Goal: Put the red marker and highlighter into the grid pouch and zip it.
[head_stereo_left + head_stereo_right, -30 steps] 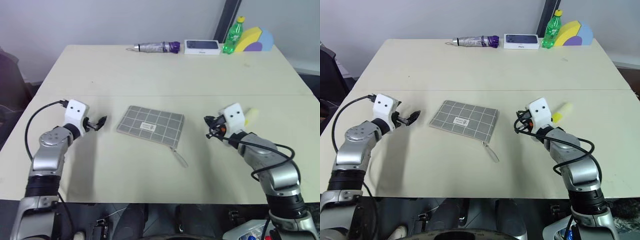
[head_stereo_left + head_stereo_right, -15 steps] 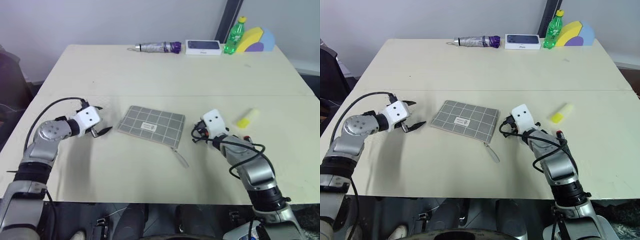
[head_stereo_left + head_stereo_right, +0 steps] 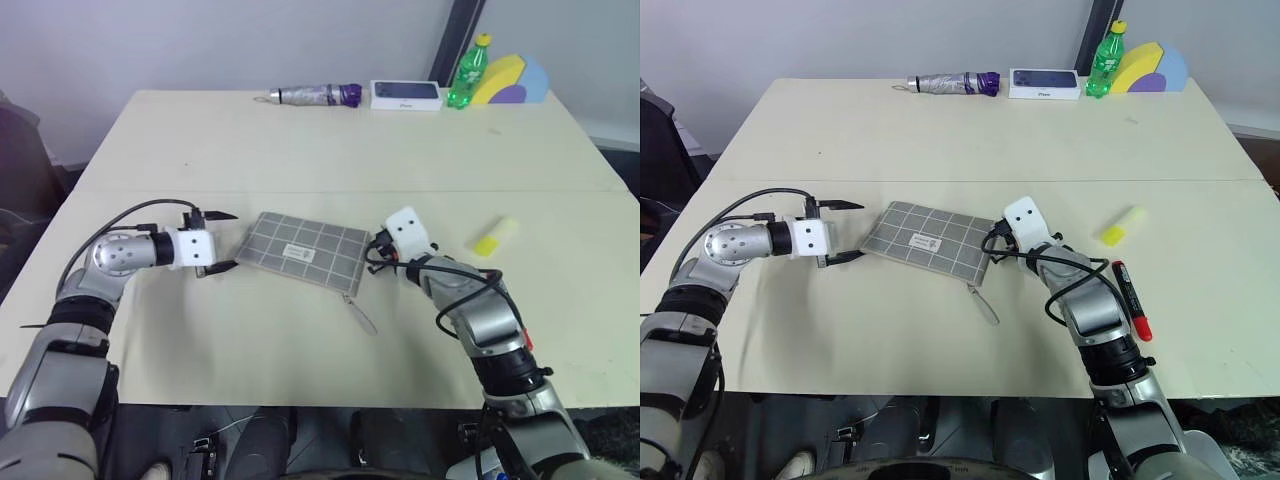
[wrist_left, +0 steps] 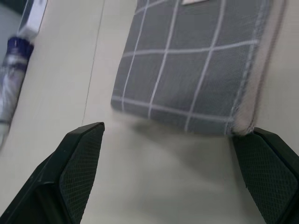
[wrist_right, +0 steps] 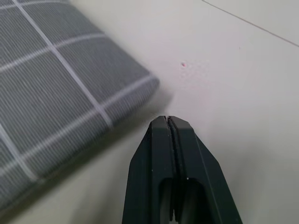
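My left gripper should straighten the grid pouch, as it lies crooked with its zipper low along the front, then take its end (image 3: 253,238) and stand it up.
The grid pouch (image 3: 303,250) lies flat in the middle of the table, its zipper pull cord (image 3: 360,312) trailing toward the front. My left gripper (image 3: 222,240) is open just off the pouch's left edge, and in the left wrist view its fingers (image 4: 74,172) straddle the near edge of the pouch (image 4: 201,70). At the pouch's right corner my right gripper (image 3: 992,240) is shut and holds nothing; its closed tips (image 5: 167,122) sit beside the corner (image 5: 56,93). The red marker (image 3: 1132,300) lies on the table right of my right forearm. The highlighter (image 3: 495,237) lies farther back.
Along the table's far edge sit a folded umbrella (image 3: 315,94), a white phone box (image 3: 405,93), a green bottle (image 3: 467,72) and a yellow-and-purple wedge (image 3: 510,80). A seam (image 3: 300,191) crosses the table behind the pouch.
My left gripper moved right to the pouch's left edge and rolled. My right gripper moved left to the pouch's right corner, uncovering the highlighter and the red marker.
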Tool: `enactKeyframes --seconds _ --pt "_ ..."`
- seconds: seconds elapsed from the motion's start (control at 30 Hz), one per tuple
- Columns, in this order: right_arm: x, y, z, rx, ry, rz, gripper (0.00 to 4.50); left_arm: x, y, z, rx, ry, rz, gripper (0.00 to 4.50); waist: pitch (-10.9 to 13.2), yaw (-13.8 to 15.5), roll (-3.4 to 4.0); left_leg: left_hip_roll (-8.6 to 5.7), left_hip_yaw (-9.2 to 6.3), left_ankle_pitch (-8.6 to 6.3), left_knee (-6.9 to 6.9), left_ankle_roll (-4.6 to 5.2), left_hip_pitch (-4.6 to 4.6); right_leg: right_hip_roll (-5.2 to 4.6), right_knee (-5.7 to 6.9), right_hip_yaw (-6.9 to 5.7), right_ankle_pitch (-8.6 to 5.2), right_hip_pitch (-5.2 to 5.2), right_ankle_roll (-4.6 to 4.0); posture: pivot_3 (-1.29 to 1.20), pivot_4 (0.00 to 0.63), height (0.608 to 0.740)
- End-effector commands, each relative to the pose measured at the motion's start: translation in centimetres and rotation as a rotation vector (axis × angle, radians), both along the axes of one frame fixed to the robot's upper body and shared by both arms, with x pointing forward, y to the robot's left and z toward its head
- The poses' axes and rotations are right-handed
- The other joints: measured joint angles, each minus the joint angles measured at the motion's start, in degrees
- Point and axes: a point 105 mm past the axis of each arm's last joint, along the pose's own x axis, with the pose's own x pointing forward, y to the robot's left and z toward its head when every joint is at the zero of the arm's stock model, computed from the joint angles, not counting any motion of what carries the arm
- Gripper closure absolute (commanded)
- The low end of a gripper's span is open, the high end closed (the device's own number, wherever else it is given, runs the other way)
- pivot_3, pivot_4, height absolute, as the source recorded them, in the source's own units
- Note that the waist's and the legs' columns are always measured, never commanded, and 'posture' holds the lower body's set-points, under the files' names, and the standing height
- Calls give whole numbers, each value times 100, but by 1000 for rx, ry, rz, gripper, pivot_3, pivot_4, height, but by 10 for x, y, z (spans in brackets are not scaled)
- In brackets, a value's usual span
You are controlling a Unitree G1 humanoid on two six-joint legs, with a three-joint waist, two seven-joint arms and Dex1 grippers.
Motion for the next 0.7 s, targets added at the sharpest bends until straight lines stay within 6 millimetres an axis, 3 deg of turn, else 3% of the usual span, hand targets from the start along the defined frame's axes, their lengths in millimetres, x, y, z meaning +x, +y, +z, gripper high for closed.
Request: enactKeyframes --seconds 0.03,0.33,0.43,0.67,0.7 --pt "3 18 4 7 -11 72 4456 -7 -9 -17 78 20 -78 0 0 -6 0 0 0 0 0 0 0 0 0 0 0 0 0 0 150 740" --pt "16 31 6 -13 -29 144 4456 -5 -14 -8 64 -58 -119 0 0 -22 0 0 0 0 1 0 0 4 10 0 0 -5 0 0 150 740" --pt "18 30 7 -21 -38 152 4500 -5 -8 -10 84 -52 -103 903 0 -23 0 -1 1 0 1 0 0 3 10 1 0 -5 0 0 150 740" --pt "18 27 13 -16 -76 146 4500 -6 -1 -15 21 9 -45 4475 0 -33 0 0 0 0 0 0 0 5 13 1 0 -9 0 0 150 740" --pt "19 26 15 -13 -86 140 4500 -4 -1 -14 -6 26 -24 4475 1 -36 1 0 0 0 -1 0 0 5 13 2 0 -10 0 0 150 740"
